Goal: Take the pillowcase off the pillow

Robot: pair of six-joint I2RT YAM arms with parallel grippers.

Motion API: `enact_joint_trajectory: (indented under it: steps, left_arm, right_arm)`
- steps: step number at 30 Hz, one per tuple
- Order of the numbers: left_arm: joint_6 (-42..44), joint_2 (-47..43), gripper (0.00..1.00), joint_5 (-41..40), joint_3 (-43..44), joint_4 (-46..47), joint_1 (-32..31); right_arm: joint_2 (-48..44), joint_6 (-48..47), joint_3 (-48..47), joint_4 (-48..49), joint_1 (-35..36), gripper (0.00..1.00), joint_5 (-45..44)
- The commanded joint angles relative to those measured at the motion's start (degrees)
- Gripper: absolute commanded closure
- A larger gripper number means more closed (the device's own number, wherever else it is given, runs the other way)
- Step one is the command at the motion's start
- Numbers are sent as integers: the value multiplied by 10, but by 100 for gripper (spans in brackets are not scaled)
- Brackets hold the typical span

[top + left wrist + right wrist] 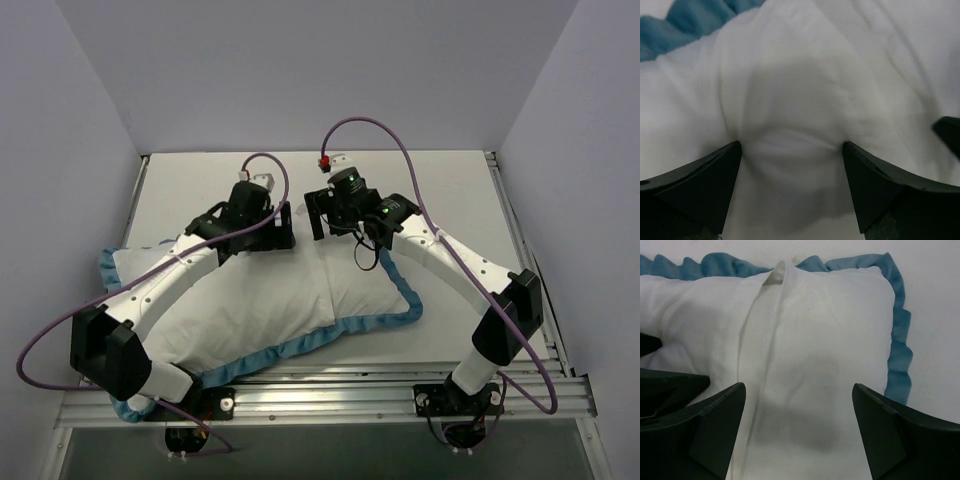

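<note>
My right gripper has the fabric beside the flap seam lying flat between its fingers, so it should pinch the pillowcase's edge (890, 347) by the teal ruffle.
The pillowcase (280, 300) lies on the white table with its plain white reverse up and its teal ruffle (404, 290) round the edge. The pillow is hidden inside it; only the plump bulge shows. My left gripper (262, 235) is open at the cover's far edge, and its fingertips (737, 150) press into the white fabric (800, 75), which bulges between them. My right gripper (335, 215) is open and empty, close above the cover's right half (830, 330). An overlapping flap seam (771, 300) runs down the cover. The ruffle also shows in the right wrist view (897, 340).
The white table (440, 190) has grey walls on three sides. An aluminium rail (330, 395) runs along the near edge by the arm bases. Purple cables loop off both arms. The two grippers are close together at the cover's far edge.
</note>
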State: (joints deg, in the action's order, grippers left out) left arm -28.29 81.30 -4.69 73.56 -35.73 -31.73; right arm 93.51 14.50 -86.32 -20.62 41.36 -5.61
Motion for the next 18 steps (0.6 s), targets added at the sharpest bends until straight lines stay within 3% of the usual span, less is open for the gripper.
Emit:
enact_joint_trajectory:
  steps: [1, 5, 8, 13, 18]
  left_arm:
    - [-54, 15, 9, -9, -69, 41, -1]
    - [-99, 24, 9, 20, -161, 85, 10]
    - [-120, 22, 9, 31, -212, 108, 18]
    - [-131, 14, 9, 40, -243, 118, 19]
    - [-128, 2, 9, 40, -251, 119, 18]
  right_arm:
    - [19, 3, 13, -22, -1, 17, -55]
    - [26, 3, 48, -33, -9, 20, -114]
    - [18, -1, 94, -26, -28, 29, -124]
    - [-10, 8, 172, -2, -109, 45, -106]
    - [-22, 11, 149, -19, -119, 46, -95]
